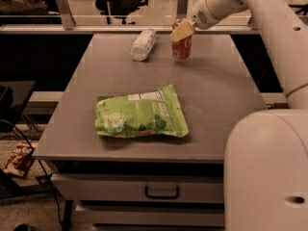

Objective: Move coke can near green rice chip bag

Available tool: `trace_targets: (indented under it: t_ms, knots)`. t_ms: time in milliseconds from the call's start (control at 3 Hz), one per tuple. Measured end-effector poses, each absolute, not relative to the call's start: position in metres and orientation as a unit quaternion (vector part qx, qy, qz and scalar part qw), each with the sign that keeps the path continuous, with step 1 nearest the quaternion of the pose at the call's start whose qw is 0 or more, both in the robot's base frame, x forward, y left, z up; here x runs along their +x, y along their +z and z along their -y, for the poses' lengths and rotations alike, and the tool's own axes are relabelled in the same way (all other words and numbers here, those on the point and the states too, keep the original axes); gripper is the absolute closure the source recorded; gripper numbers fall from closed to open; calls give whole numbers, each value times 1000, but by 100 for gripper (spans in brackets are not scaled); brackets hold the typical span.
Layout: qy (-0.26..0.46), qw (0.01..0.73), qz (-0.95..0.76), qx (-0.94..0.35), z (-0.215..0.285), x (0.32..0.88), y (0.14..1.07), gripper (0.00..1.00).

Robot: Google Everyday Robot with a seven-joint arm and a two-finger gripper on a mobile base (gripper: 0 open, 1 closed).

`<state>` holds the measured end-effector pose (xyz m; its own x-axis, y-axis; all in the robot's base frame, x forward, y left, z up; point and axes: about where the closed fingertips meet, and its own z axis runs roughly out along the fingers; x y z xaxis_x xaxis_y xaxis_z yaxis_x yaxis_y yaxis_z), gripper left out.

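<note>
My gripper is to release the red coke can on the grey table (146,88), just behind the far edge of the green rice chip bag.
The red coke can (182,48) stands at the far side of the grey table (216,95), right of centre. My gripper (182,31) comes in from the upper right and is shut on the can's top; one tan finger (181,32) covers its rim. The green rice chip bag (139,112) lies flat near the table's front, left of and well in front of the can, apart from it.
A clear crinkled plastic bottle (143,44) lies on its side at the far edge, left of the can. My white arm and base (267,172) fill the right side. A drawer with a handle (161,192) sits under the table front.
</note>
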<state>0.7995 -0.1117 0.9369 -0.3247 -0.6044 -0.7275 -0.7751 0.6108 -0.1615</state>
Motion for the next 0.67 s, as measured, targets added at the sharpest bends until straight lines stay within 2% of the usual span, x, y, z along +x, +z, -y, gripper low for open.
trace_targets:
  t_ms: [667]
  knots:
    - [142, 396, -754, -505, 63, 728, 943, 100]
